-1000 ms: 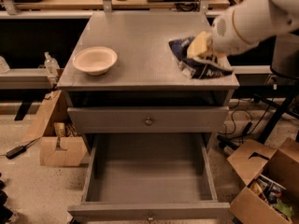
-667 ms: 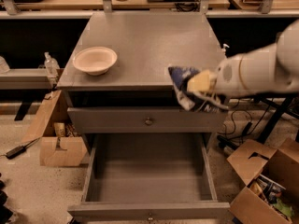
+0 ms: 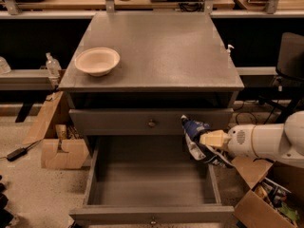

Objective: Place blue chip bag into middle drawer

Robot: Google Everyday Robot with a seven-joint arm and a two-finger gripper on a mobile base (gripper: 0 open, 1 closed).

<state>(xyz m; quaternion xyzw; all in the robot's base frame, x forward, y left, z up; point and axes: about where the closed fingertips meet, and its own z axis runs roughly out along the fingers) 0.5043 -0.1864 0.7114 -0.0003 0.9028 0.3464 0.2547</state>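
Next, my gripper lets go of the blue chip bag in the open middle drawer [image 3: 189,164], next to the side of the drawer that is nearest the white arm.
The blue chip bag [image 3: 198,141] is a crumpled dark-blue foil bag with white lettering. It hangs in the air over the right side of the open middle drawer [image 3: 152,186], in front of the closed drawer front above it. My gripper [image 3: 209,140] is shut on the blue chip bag, with cream fingers [image 3: 215,138] pinching its right side. The white arm reaches in from the right edge. The drawer is pulled out, a flat grey tray with low walls and a small knob at mid-front.
A beige bowl [image 3: 97,61] sits on the grey cabinet top [image 3: 161,46] at the left. The closed top drawer front [image 3: 151,122] has a brass knob. Cardboard boxes stand at the left [image 3: 59,148] and lower right [image 3: 263,201] on the floor.
The arm has carried the blue chip bag off the cabinet top, forward and down, to a spot over the right side of the open drawer.
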